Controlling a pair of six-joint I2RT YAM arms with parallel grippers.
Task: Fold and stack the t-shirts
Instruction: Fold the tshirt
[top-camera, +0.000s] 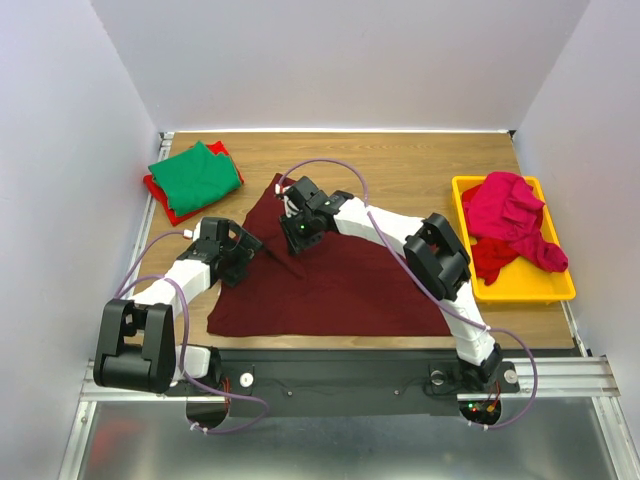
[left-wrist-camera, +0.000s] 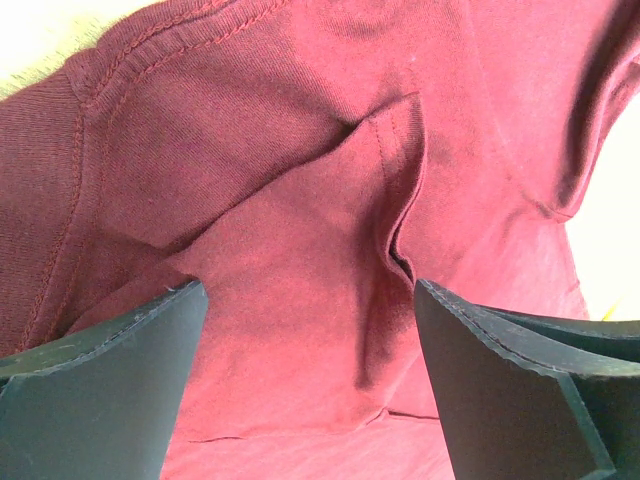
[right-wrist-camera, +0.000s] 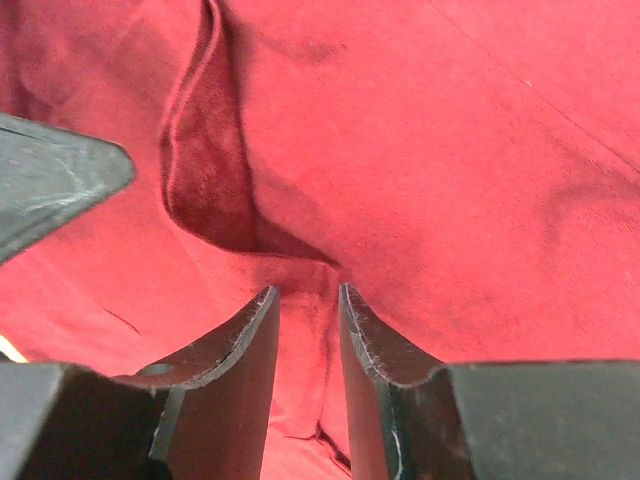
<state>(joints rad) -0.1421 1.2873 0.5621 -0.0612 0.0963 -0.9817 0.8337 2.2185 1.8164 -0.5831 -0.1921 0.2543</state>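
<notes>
A raised fold bunches up the maroon t-shirt next to my left gripper, so my right gripper should first pinch the fold farther (top-camera: 304, 265) along and pull it flat.
A dark maroon t-shirt (top-camera: 340, 285) lies spread over the middle of the table. My right gripper (top-camera: 298, 232) sits on its upper left part, and in the right wrist view it (right-wrist-camera: 307, 300) is part open over a raised fold of the maroon cloth (right-wrist-camera: 450, 150). My left gripper (top-camera: 243, 247) is at the shirt's left edge. In the left wrist view it (left-wrist-camera: 308, 300) is wide open, low over a wrinkled sleeve seam of the shirt (left-wrist-camera: 250, 180), gripping nothing. A folded green t-shirt (top-camera: 195, 175) lies on a folded red one (top-camera: 165, 200) at the back left.
A yellow tray (top-camera: 545, 290) at the right holds a crumpled bright pink shirt (top-camera: 505, 205) over a red one (top-camera: 490, 262). White walls close in the table on three sides. A dark wedge-shaped part (right-wrist-camera: 50, 180) shows at the left edge of the right wrist view.
</notes>
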